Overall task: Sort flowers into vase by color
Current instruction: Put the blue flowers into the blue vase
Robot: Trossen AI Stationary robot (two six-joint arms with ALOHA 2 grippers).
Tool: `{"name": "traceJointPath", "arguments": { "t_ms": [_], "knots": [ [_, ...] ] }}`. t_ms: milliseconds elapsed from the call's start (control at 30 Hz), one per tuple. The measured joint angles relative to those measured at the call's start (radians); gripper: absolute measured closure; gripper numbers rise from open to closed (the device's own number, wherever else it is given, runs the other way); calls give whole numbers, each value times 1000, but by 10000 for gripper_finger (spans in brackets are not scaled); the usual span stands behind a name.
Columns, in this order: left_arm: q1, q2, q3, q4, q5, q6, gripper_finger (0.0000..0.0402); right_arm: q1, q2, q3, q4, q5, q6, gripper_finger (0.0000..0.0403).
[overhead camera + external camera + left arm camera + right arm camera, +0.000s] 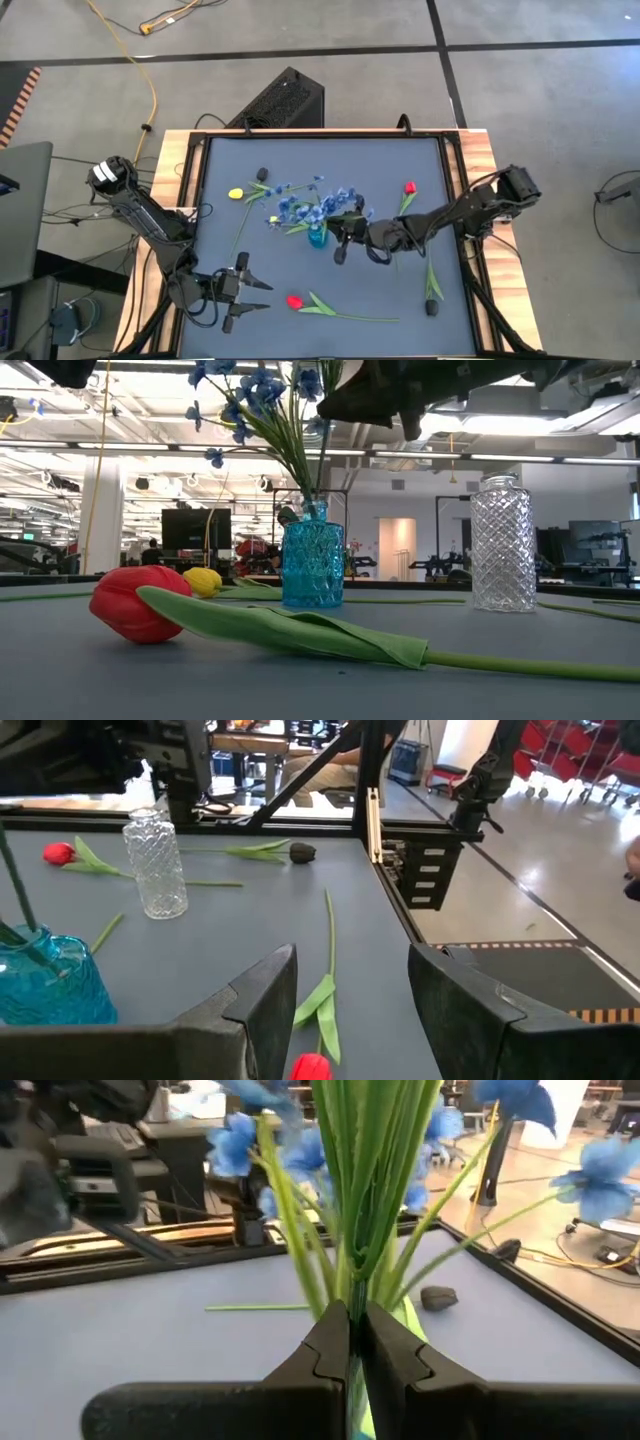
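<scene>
Next, I let go of the blue flowers, now above the vase's mouth, with my right gripper, with their stems down inside the blue glass vase (318, 237) (366, 1426).
A blue glass vase (318, 238) (312, 565) stands mid-table with sprays of tiny blue flowers (300, 205) (250, 400) in it. My right gripper (335, 232) (351, 1330) reaches in level from the table's right, above the vase's mouth, shut on their green stems. A clear glass vase (502, 545) (155, 865) stands to the right of the blue one. One red tulip (294, 301) (130, 605) lies flat near the front edge, just right of my open left gripper (262, 296) (350, 960). Another red tulip (410, 187) and a yellow tulip (236, 193) lie farther back. My right gripper pinches green stems (352, 1380) of the blue flowers between its two fingers, a little above the vase. The fingers come in level from the table's right and lie across the stems. The stems stand nearly upright, their lower ends inside the blue vase (312, 510).
Two dark buds on green stems lie on the mat, one at the far left (262, 174), one at the near right (432, 308). A raised black frame (452, 190) edges the mat. There is free mat at the near middle and the far middle.
</scene>
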Motion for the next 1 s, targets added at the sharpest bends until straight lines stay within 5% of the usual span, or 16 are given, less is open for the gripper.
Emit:
{"name": "traceJointPath", "arguments": {
  "t_ms": [1000],
  "knots": [
    [0,0,0,-45,-18,-45,221,-24,135,0,-24,-34,86,331]
  ]
}}
